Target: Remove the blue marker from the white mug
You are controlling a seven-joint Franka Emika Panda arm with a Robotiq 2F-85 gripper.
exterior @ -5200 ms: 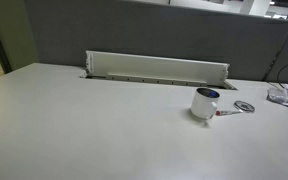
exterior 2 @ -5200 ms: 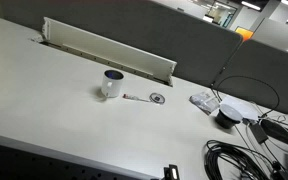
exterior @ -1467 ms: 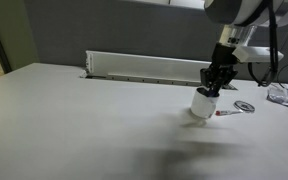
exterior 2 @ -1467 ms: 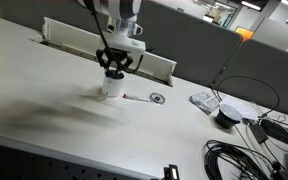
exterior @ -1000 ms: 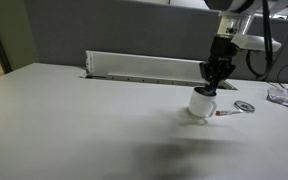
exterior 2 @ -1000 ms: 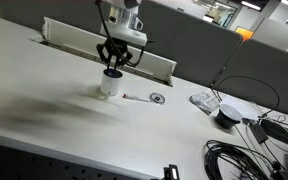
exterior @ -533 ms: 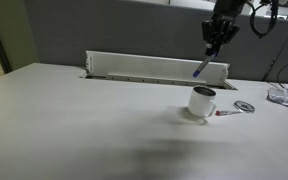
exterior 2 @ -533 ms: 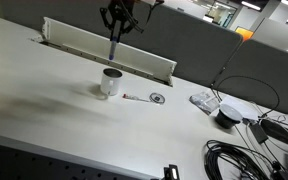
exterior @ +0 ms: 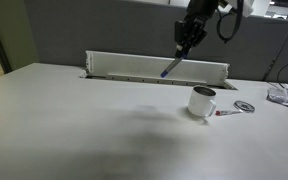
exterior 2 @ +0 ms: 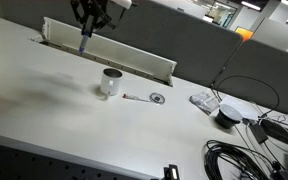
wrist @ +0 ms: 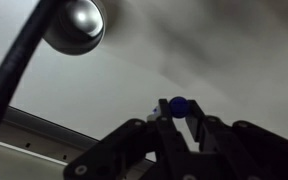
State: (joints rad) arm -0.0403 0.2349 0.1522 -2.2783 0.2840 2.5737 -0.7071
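Observation:
My gripper will put the blue marker down on the bare table (exterior: 151, 104) (wrist: 176, 83) in front of the long white tray, next to the white mug.
The blue marker (exterior: 171, 68) hangs tilted in the air, clear of the white mug (exterior: 202, 103), with my gripper (exterior: 184, 47) shut on its upper end. In both exterior views the gripper (exterior 2: 86, 28) is high above the table, in front of the long white tray and to one side of the mug (exterior 2: 111, 82). The marker (exterior 2: 83, 43) points down toward the table in front of the tray. In the wrist view the marker's round blue end (wrist: 179, 105) sits pinched between my fingers (wrist: 165, 112). The mug stands upright on the table; it shows at the top left of the wrist view.
A long white tray (exterior: 154, 67) lies along the grey partition. A thin red-and-white pen (exterior: 227, 112) and a flat metal disc (exterior: 244, 106) lie beside the mug. Cables and a dark round device (exterior 2: 227, 113) sit at the table's right end.
My gripper has lifted the marker out of the mug and carried it up and sideways, away from the mug and over the open table. The mug stayed put.

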